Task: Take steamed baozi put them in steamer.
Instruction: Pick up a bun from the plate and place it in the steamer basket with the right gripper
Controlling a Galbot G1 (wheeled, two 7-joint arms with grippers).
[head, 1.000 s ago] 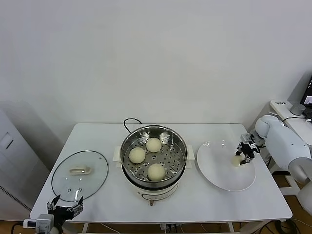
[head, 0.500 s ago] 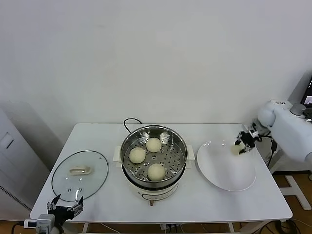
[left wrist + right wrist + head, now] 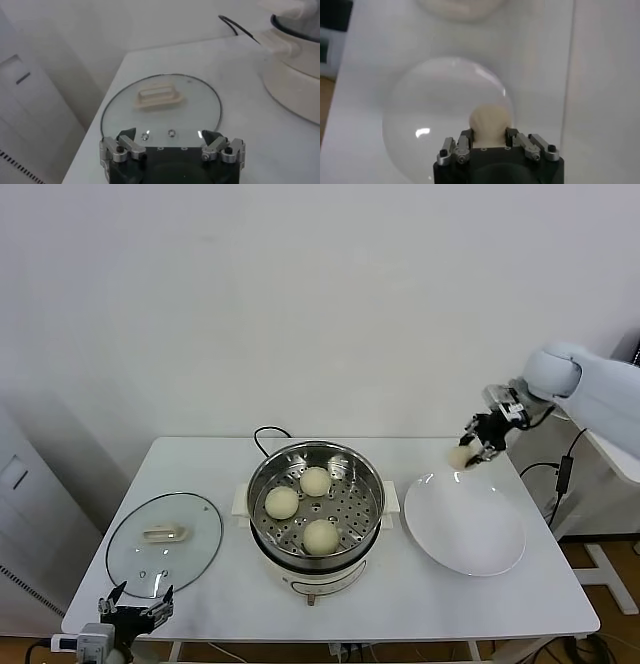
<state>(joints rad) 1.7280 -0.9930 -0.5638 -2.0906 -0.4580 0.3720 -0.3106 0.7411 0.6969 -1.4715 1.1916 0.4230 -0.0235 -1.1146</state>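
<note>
Next, my right gripper lets go of the baozi on the bare part of the steamer tray [image 3: 351, 507] closest to the white plate.
Three steamed baozi [image 3: 315, 480] [image 3: 281, 502] [image 3: 320, 535] lie on the perforated tray of the steel steamer [image 3: 372, 484] at the table's middle. A fourth baozi [image 3: 459, 456] [image 3: 490, 120] hangs in the air above the far rim of the white plate [image 3: 470, 536], with my right gripper [image 3: 475, 446] [image 3: 490, 135] shut on it. My left gripper [image 3: 135, 605] [image 3: 170, 142] is parked open at the table's front left edge, nothing between its fingers.
A glass lid [image 3: 190, 554] [image 3: 200, 105] with a white handle lies flat on the table's left side, just beyond the left gripper. A black cord [image 3: 265, 434] runs behind the steamer. The white plate [image 3: 420, 110] lies below the held bun.
My right gripper has lifted the baozi off the plate and carried it up and leftward, toward the plate's far rim. The left arm has not moved.
</note>
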